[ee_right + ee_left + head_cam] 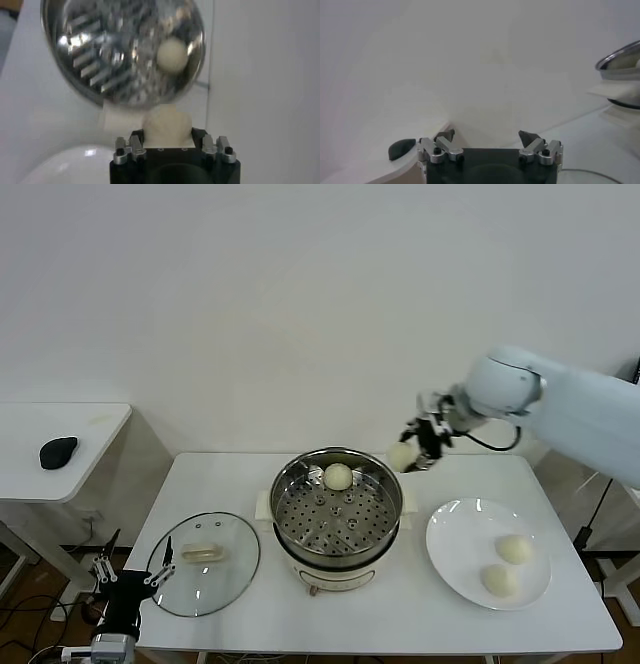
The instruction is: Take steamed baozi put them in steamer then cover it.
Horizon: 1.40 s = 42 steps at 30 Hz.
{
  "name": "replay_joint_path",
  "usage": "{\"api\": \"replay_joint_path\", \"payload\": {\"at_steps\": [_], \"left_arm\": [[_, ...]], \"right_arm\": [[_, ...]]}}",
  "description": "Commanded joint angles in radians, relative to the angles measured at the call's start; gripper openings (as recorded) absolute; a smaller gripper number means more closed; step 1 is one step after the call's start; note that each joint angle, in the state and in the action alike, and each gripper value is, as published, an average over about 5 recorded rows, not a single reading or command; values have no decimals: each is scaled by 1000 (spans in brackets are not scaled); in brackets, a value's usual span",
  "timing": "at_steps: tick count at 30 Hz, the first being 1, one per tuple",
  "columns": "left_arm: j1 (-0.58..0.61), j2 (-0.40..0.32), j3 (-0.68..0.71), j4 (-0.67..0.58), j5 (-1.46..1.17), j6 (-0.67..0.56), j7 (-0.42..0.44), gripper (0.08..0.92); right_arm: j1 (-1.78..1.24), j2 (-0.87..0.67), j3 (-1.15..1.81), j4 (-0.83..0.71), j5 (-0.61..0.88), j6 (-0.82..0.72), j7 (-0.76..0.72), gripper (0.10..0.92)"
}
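Next, I let go of the baozi, now held just beyond the pot's rim, with my right gripper on the steamer's perforated tray (294, 505) (131, 21), beside the rim nearest the glass cover.
The steamer (337, 550), a shiny steel pot on a cream base, stands mid-table with one baozi (338, 476) on its perforated tray. My right gripper (415, 452) hovers just beyond the pot's right rear rim, shut on another baozi (401, 455). In the right wrist view that baozi (167, 127) fills the gap between the right gripper's (167, 132) jaws, with the steamer (100, 50) and its baozi (172, 55) beyond. Two more baozi (514, 549) (499, 580) lie on the white plate (460, 544). The glass cover (205, 564) lies flat left of the steamer. My left gripper (130, 574) (486, 135) is parked open off the table's front left corner.
A higher side table (90, 424) at the left carries a black mouse (58, 451). The white wall rises close behind the table. Bare tabletop lies in front of the steamer and between it and the plate.
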State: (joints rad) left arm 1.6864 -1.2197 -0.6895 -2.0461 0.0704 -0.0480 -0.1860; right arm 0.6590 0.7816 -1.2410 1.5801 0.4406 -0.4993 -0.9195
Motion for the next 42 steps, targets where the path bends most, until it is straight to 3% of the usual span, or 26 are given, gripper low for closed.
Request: {"api": "replay_joint_path", "payload": {"at_steps": [1,10,27,36,42], "left_arm": [[-4,1,0,1,-1,1,1,823],[-3,-8,0,-5,1,0,1,823],[-5,-13,1,-2,0,-3,-2,823],[-4,-16,2,-4,1,-4,-3,823],[-5,-14,3,-3,1,-4,-3,823]], "right_arm": [[57,324,-96,-23,320,-180,167,594],[-89,484,-84,-188,305,-227,224,594],[-201,535,-88,-287,221,-226,234,599],[-163,475,-78,-251,197,-226,185,791],[-16,319,-80,-130,183,-200,43,822]]}}
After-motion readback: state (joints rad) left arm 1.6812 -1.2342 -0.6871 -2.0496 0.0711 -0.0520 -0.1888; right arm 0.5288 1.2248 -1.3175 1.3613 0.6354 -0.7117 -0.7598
